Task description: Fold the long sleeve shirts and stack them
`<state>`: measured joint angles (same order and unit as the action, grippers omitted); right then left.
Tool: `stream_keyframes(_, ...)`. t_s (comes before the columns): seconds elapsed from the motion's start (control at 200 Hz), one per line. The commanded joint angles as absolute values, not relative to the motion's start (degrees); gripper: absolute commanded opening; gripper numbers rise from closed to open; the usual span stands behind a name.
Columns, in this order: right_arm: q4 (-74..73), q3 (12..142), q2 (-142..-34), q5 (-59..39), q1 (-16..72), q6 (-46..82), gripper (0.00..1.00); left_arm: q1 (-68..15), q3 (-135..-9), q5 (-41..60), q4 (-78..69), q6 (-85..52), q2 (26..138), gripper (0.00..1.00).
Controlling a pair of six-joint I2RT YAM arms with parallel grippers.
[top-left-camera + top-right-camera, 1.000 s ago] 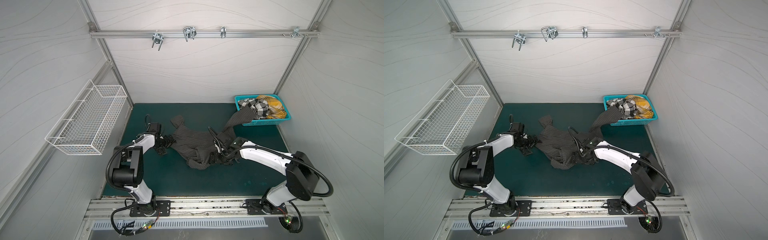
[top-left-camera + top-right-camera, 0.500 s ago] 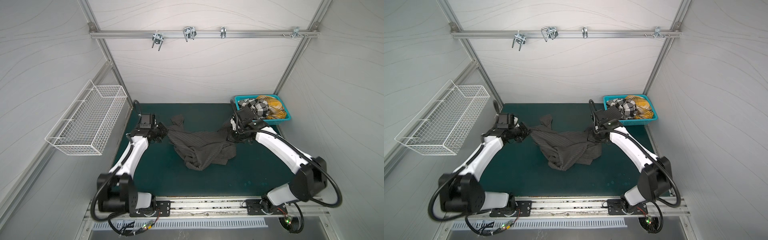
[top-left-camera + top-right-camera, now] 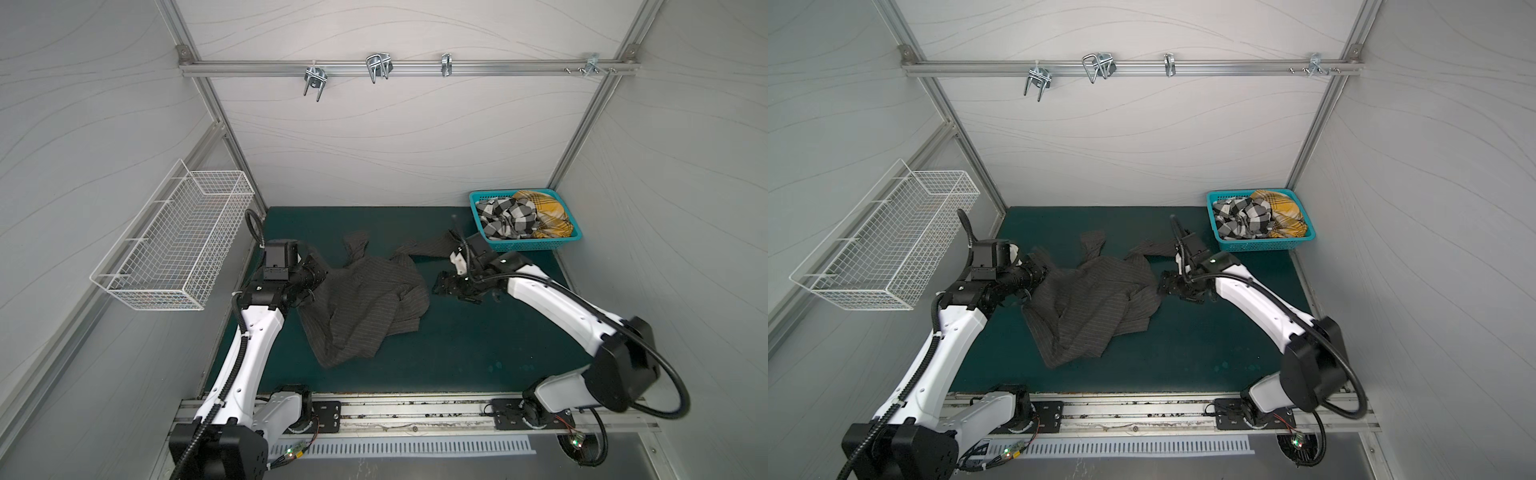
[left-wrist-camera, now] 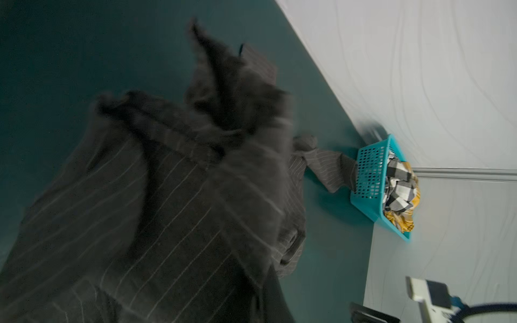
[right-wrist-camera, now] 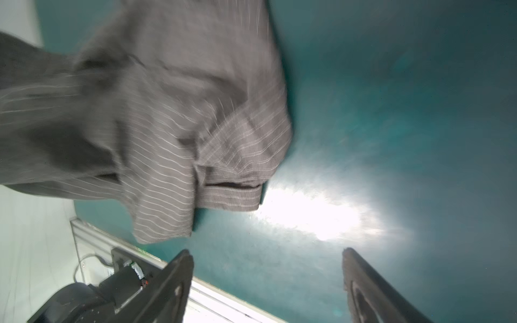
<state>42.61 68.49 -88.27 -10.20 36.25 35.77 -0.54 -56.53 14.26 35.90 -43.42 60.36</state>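
I should let go of the charcoal shirt's edge with my left gripper on the green mat (image 3: 307, 364), by the shirt's far left corner.
A dark charcoal pinstriped shirt (image 3: 365, 307) (image 3: 1092, 307) lies crumpled mid-mat, one sleeve (image 3: 428, 247) trailing toward the teal basket (image 3: 536, 245). My left gripper (image 3: 318, 276) (image 3: 1044, 272) is shut on the shirt's left edge. In the left wrist view the cloth (image 4: 167, 209) hides the jaws. My right gripper (image 3: 440, 286) (image 3: 1165, 284) hovers just right of the shirt, apart from it. In the right wrist view it (image 5: 265, 251) stands open and empty over bare mat, the shirt (image 5: 167, 125) beyond. A black-and-white check shirt (image 3: 507, 218) and a mustard plaid shirt (image 3: 548, 212) are bunched in the basket.
The teal basket (image 3: 1258, 246) stands at the mat's back right corner. A white wire basket (image 3: 178, 241) hangs on the left wall beside my left arm. A metal rail with hooks (image 3: 374, 68) runs across the back wall. Walls close in three sides.
My right gripper has let go of the right part of the shirt's body, opened, and ended up just clear of the shirt's right edge. My left gripper stays shut on the left edge, shifted to the left.
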Motion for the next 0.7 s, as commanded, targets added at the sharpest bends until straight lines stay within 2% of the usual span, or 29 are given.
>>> stream_keyframes(0.0,39.4,72.1,-96.7,-9.4,37.6,41.6,0.85,-0.7,-59.4,14.1,35.1,-42.2,59.2,0.00)
stream_keyframes(0.185,32.4,73.9,-107.4,-10.1,37.6,44.8,0.73,-0.7,-61.1,14.3,35.1,-42.0,59.8,0.00)
stream_keyframes(0.265,29.5,74.2,-110.9,-12.0,37.4,45.0,0.65,-0.6,-61.4,13.9,35.1,-41.7,60.2,0.00)
stream_keyframes(0.295,28.6,74.1,-111.9,-12.3,37.3,45.1,0.55,-0.6,-61.6,13.7,35.1,-41.6,60.5,0.00)
stream_keyframes(0.355,27.6,74.4,-112.8,-13.5,36.5,44.6,0.19,-0.6,-62.4,13.0,35.2,-41.2,61.0,0.00)
stream_keyframes(0.405,28.1,74.8,-111.3,-13.4,35.2,43.6,0.00,-0.6,-63.4,11.6,35.4,-41.0,61.3,0.00)
stream_keyframes(0.475,32.7,77.1,-106.0,-8.8,33.1,40.4,0.00,-0.6,-65.7,8.3,36.7,-40.9,61.3,0.00)
stream_keyframes(0.615,47.3,90.5,-94.0,7.4,30.5,31.4,0.00,-0.6,-70.5,2.4,37.5,-41.3,58.4,0.00)
stream_keyframes(0.695,51.5,96.8,-88.8,11.8,29.8,26.6,0.00,-0.6,-73.0,1.7,39.0,-42.2,57.1,0.00)
